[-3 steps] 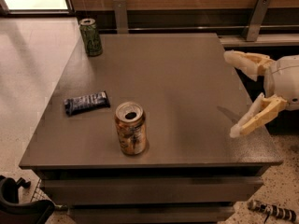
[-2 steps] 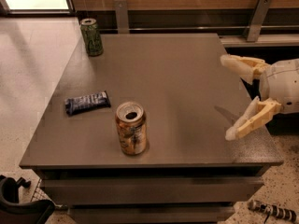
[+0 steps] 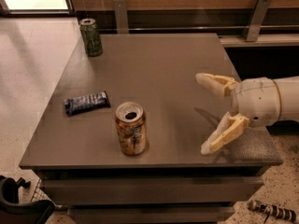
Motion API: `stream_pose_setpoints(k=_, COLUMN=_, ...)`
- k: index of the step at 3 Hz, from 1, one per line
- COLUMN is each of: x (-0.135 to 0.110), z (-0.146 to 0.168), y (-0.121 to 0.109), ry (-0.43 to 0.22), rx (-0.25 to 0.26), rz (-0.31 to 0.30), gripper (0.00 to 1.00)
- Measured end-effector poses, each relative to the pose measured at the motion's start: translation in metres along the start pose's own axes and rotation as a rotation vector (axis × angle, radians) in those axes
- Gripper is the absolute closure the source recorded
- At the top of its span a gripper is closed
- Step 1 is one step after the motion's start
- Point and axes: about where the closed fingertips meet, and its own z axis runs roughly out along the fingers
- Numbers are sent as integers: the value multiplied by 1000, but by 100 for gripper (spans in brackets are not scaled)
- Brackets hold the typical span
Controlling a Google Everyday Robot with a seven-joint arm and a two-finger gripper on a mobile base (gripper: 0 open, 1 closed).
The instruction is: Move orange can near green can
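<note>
Next, I'll grip the orange can at the middle of its body (image 3: 132,132), below the can's silver top.
The orange can (image 3: 131,128), orange-brown and white with a silver top and dark opening, stands upright near the front edge of the grey table (image 3: 159,73). The green can (image 3: 91,37) stands upright at the table's far left corner. My gripper (image 3: 202,113) comes in from the right, open, its pale fingers spread one above the other over the table's right side. It is empty and well to the right of the orange can.
A dark blue snack wrapper (image 3: 87,102) lies flat on the table left of the orange can. A wooden wall with metal brackets (image 3: 255,17) runs behind the table. Pale floor lies to the left.
My gripper has moved left, further over the table toward the orange can, staying open. Both cans and the wrapper have not moved.
</note>
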Motion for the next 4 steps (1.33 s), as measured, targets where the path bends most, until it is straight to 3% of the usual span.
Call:
stream_pose_setpoints(k=1, x=8, z=22, y=7, ry=-8, rx=-26, rz=21, gripper=0)
stream_pose_setpoints(k=4, x=8, z=81, y=25, ry=-157, rx=-107, rz=53, gripper=0)
